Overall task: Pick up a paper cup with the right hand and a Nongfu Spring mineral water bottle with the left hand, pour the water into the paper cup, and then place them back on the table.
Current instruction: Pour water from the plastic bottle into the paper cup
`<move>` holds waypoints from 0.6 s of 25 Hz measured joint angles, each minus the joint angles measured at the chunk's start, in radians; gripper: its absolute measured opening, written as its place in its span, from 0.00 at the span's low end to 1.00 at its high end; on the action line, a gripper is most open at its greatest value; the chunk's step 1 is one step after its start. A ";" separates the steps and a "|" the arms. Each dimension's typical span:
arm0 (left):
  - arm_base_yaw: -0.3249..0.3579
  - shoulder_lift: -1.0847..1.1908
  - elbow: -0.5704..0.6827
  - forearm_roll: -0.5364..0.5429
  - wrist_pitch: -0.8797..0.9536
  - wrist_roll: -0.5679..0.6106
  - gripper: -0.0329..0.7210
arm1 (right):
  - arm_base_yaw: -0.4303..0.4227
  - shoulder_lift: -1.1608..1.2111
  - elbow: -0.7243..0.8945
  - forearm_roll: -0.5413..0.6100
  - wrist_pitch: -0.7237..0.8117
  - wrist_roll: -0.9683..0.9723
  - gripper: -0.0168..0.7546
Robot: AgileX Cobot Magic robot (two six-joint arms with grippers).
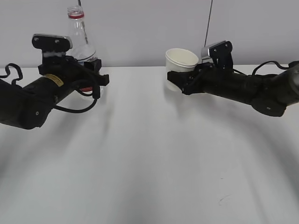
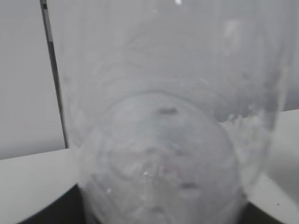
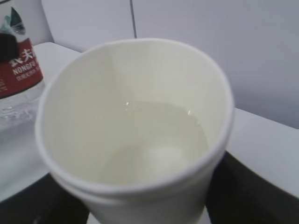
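Note:
Next, my right gripper puts the paper cup down on the white table's far side [image 1: 191, 97], near the dark upright gap between the pale panels.
The clear Nongfu Spring bottle [image 1: 80, 37], open-necked with a red neck ring, stands upright at the far left, held low on its body by my left gripper [image 1: 91, 75]. In the left wrist view the bottle [image 2: 163, 140] fills the frame. The cream-white paper cup [image 1: 181, 63] is held by my right gripper [image 1: 180, 80] just right of the middle, at the back, slightly tilted. In the right wrist view the cup [image 3: 135, 135] holds clear water [image 3: 159, 140], and the bottle's red-and-white label [image 3: 18, 60] shows at the left edge.
The white table [image 1: 149, 158] stretches wide in front of both arms, with a small dark scratch mark [image 1: 223, 199] near the front right. A grey wall stands behind. A thin dark cable [image 1: 209, 21] hangs down behind the right arm.

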 joint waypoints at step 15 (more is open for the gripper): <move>0.000 0.054 0.000 0.037 -0.058 0.026 0.44 | 0.000 0.064 0.000 0.174 0.070 -0.124 0.65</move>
